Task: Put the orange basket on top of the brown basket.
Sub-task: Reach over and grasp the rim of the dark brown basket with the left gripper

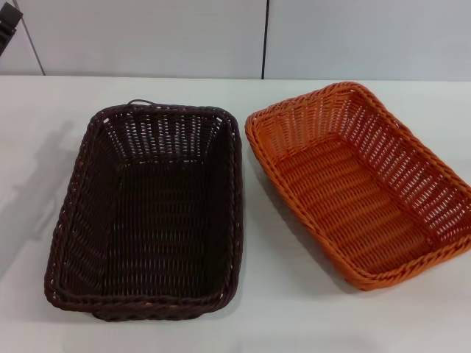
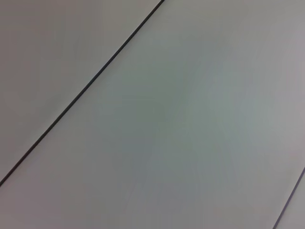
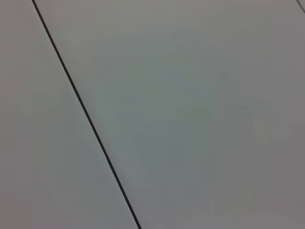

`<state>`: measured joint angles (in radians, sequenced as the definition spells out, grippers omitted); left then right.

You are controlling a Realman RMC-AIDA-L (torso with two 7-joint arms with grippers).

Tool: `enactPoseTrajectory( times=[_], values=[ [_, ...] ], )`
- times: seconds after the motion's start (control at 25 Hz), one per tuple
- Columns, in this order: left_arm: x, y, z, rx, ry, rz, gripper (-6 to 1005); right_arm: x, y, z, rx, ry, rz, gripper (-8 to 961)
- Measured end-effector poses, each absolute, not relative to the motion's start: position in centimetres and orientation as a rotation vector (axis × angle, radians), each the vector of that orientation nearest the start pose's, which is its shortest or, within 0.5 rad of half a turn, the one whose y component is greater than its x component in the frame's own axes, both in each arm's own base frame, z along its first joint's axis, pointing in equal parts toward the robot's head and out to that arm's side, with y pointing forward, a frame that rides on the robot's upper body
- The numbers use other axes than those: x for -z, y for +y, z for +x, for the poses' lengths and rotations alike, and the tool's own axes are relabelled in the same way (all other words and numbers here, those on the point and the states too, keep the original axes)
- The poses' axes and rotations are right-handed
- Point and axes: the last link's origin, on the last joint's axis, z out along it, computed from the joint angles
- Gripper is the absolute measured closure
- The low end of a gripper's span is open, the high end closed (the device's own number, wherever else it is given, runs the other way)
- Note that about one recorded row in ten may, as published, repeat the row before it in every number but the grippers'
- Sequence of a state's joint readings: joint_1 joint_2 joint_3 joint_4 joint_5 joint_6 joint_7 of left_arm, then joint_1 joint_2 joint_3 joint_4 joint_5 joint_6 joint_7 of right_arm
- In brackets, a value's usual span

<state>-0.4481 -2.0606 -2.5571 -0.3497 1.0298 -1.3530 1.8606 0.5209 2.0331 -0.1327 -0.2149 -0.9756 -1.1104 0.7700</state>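
Note:
Next, my left gripper grabs the brown basket by its long side's rim (image 1: 75, 179), the one facing away from the orange basket.
The brown basket (image 1: 151, 213) stands on the white table at the left of the head view, empty, long side running away from me. The orange basket (image 1: 360, 180) stands to its right, empty, turned a little so its far end points left. A narrow strip of table separates the two rims. Neither gripper shows in either wrist view. Both wrist views show only pale panels with thin dark seams.
The white table (image 1: 280, 309) runs to a pale panelled wall (image 1: 331, 37) at the back. A dark object (image 1: 9, 26) shows at the top left corner. A thin dark seam crosses the left wrist view (image 2: 86, 88) and the right wrist view (image 3: 86, 112).

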Motion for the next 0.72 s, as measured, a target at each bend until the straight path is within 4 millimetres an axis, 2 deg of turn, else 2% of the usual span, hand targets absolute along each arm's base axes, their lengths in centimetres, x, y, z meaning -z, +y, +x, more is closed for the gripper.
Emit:
enactPoseTrajectory(
  times=[0.72],
  values=[
    [-7.69, 35.57, -30.36, 1.425, -0.884, -1.61, 152, -11.38, 36.08, 37.51, -1.013, 0.797, -1.101, 194]
  ],
)
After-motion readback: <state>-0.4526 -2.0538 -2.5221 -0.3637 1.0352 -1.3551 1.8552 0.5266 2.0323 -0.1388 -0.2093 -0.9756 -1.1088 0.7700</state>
